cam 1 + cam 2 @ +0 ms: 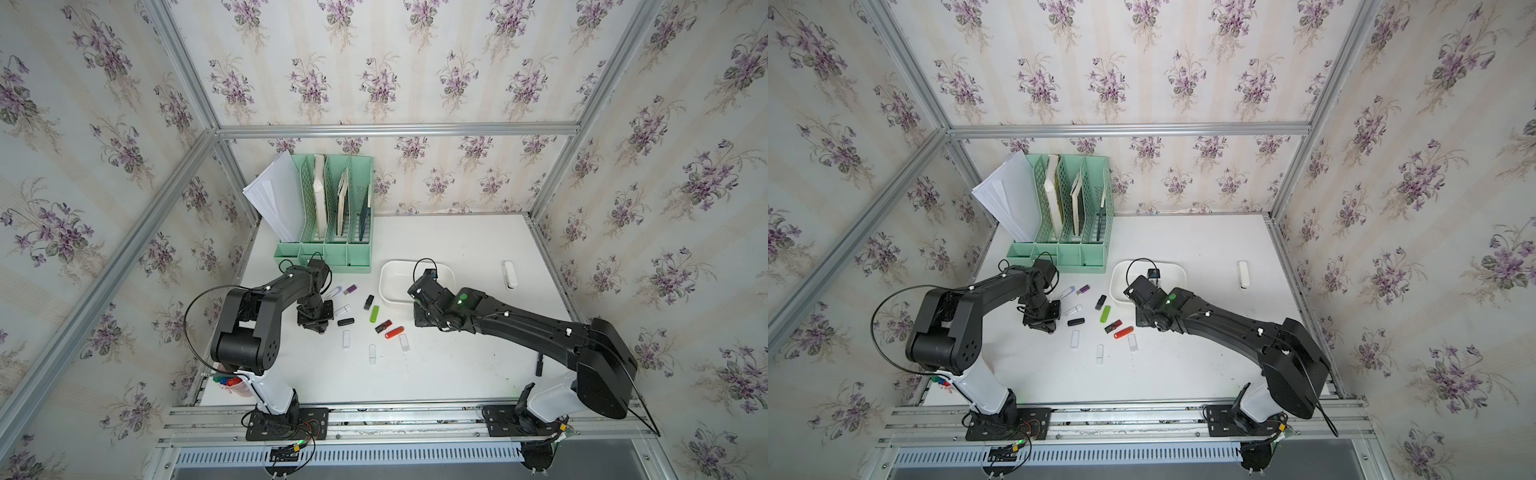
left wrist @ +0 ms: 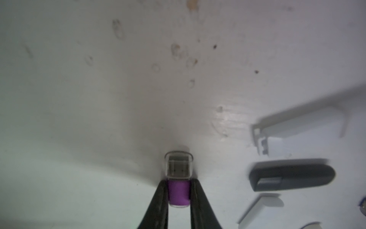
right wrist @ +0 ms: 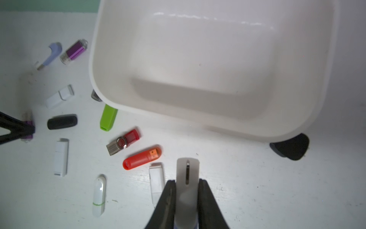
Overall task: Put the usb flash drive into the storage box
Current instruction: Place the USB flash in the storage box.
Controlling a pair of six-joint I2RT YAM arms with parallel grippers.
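My right gripper is going to put the pale grey flash drive down in the storage box's end (image 1: 434, 284) (image 3: 251, 47) facing the white oblong item.
The storage box (image 1: 395, 267) (image 1: 1121, 270) is a shallow white tub at mid-table, and its inside (image 3: 305, 69) shows nothing in it. My left gripper (image 2: 179, 182) is shut on a purple usb flash drive (image 2: 179, 193) with a clear cap, low over the table to the box's left. My right gripper (image 3: 187, 181) is shut on a pale grey flash drive (image 3: 187, 168) with a dark slot, just in front of the box's near wall. Several more drives lie between the arms, among them a green one (image 3: 108, 118), a red swivel one (image 3: 123, 141) and an orange-red one (image 3: 142, 157).
A mint-green file organizer (image 1: 328, 216) with papers stands at the back left. A white oblong item (image 1: 509, 274) lies to the right of the box, and a black marker (image 1: 539, 365) lies beside the right arm. A pink pen cup (image 1: 230, 382) sits under the left arm.
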